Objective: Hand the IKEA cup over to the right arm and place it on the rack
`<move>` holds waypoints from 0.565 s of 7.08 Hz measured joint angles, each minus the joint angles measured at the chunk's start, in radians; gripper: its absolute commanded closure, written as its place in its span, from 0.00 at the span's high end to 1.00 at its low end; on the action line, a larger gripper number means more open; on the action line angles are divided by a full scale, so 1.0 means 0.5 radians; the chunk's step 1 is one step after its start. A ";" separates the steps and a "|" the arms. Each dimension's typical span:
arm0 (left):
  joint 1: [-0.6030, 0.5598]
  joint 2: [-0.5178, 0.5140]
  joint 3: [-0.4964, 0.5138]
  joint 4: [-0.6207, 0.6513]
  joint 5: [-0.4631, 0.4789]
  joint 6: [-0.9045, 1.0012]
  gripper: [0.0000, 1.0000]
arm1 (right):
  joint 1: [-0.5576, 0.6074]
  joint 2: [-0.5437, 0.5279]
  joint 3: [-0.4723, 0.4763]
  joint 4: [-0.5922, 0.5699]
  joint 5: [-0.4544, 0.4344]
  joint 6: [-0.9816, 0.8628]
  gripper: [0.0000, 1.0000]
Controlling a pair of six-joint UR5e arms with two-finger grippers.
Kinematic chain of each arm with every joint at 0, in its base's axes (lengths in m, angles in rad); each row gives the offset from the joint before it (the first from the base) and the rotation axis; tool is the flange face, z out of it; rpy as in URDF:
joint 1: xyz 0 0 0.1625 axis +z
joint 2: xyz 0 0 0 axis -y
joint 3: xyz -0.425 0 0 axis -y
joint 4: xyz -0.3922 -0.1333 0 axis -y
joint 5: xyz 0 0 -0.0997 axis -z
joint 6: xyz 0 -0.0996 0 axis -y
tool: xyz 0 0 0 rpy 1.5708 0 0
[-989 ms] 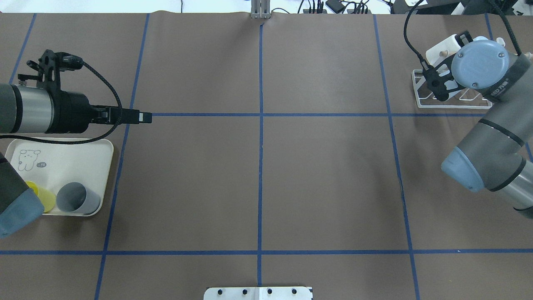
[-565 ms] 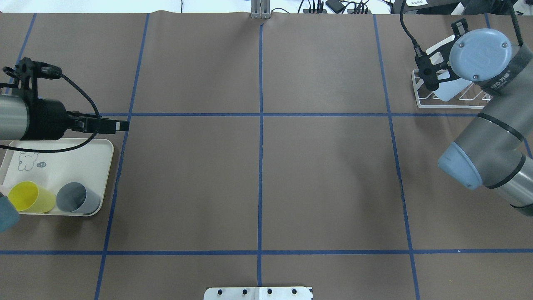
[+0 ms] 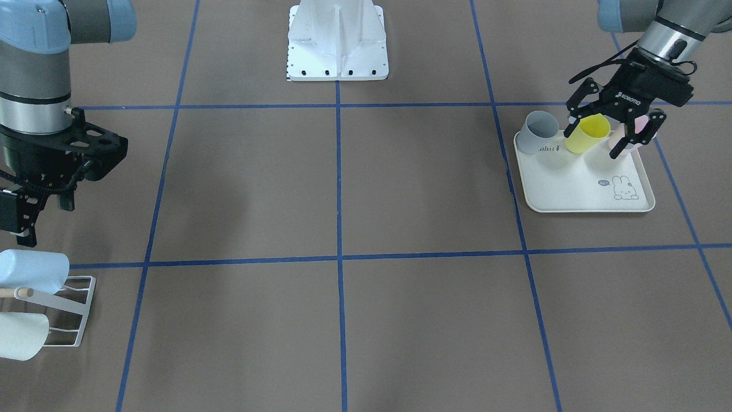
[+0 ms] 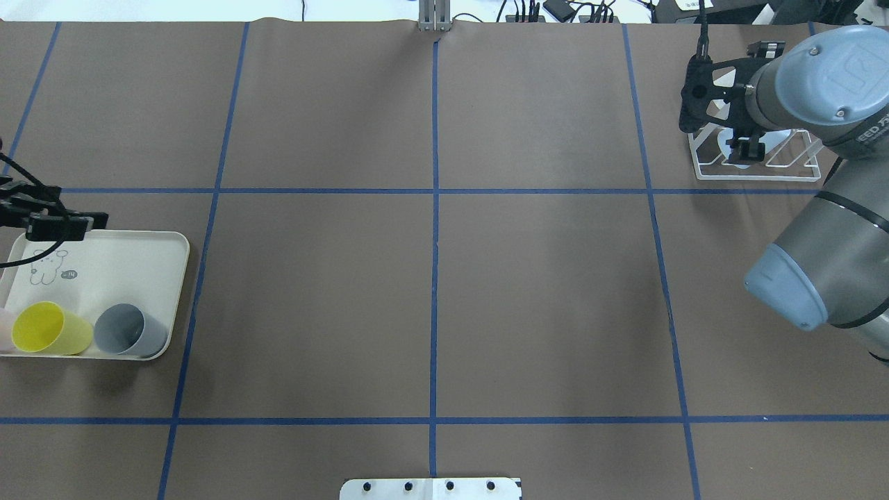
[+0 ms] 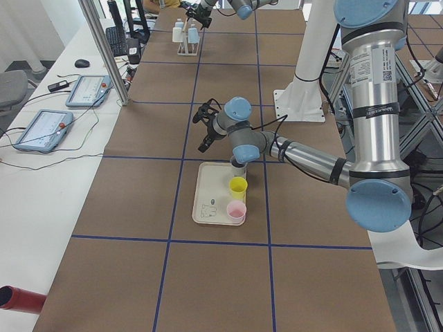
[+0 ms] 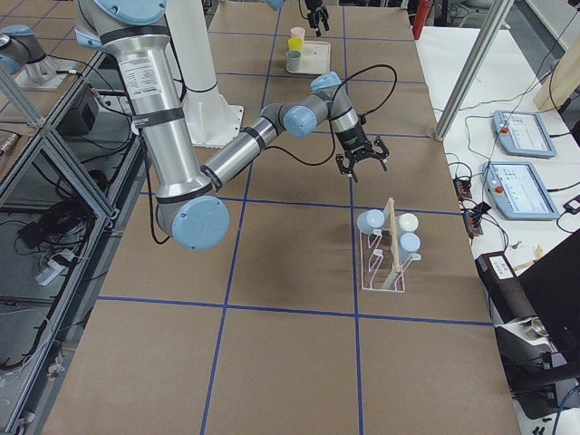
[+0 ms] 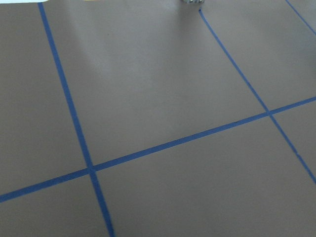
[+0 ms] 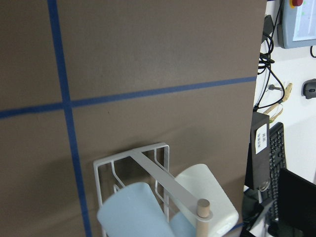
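The robot's left gripper needs to next go to the pink cup and close on its rim [image 3: 649,126], on the side that faces away from the yellow cup.
Three IKEA cups stand on the cream tray [image 4: 125,264]: a yellow cup [image 4: 48,328], a grey cup [image 4: 128,330] and a pink cup [image 5: 237,211]. My left gripper [image 3: 597,140] hangs open above the tray's far edge, holding nothing. The white wire rack [image 6: 385,263] with its wooden dowel carries a light-blue cup [image 3: 28,269] and two more pale cups. The right arm [image 4: 826,229] holds my right gripper [image 6: 363,164] open and empty, high beside the rack. The right wrist view looks down on the rack [image 8: 148,163].
Brown table paper with blue tape lines fills the space between tray and rack. The white robot base plate [image 3: 337,40] sits at the middle of the robot's side. Tablets and cables lie on a side bench [image 6: 517,154] past the table's far edge.
My left gripper has pulled back left, from over the table to the tray's edge. The right wrist has risen and shifted, still looking down on the rack's cups.
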 measured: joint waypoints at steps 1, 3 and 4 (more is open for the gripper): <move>-0.070 0.112 0.021 -0.037 -0.001 0.214 1.00 | -0.026 0.002 0.058 0.014 0.146 0.323 0.99; -0.182 0.336 0.234 -0.419 -0.003 0.461 1.00 | -0.193 0.001 0.106 0.250 0.282 1.060 0.99; -0.219 0.396 0.453 -0.737 -0.004 0.485 1.00 | -0.268 -0.003 0.106 0.420 0.303 1.307 0.99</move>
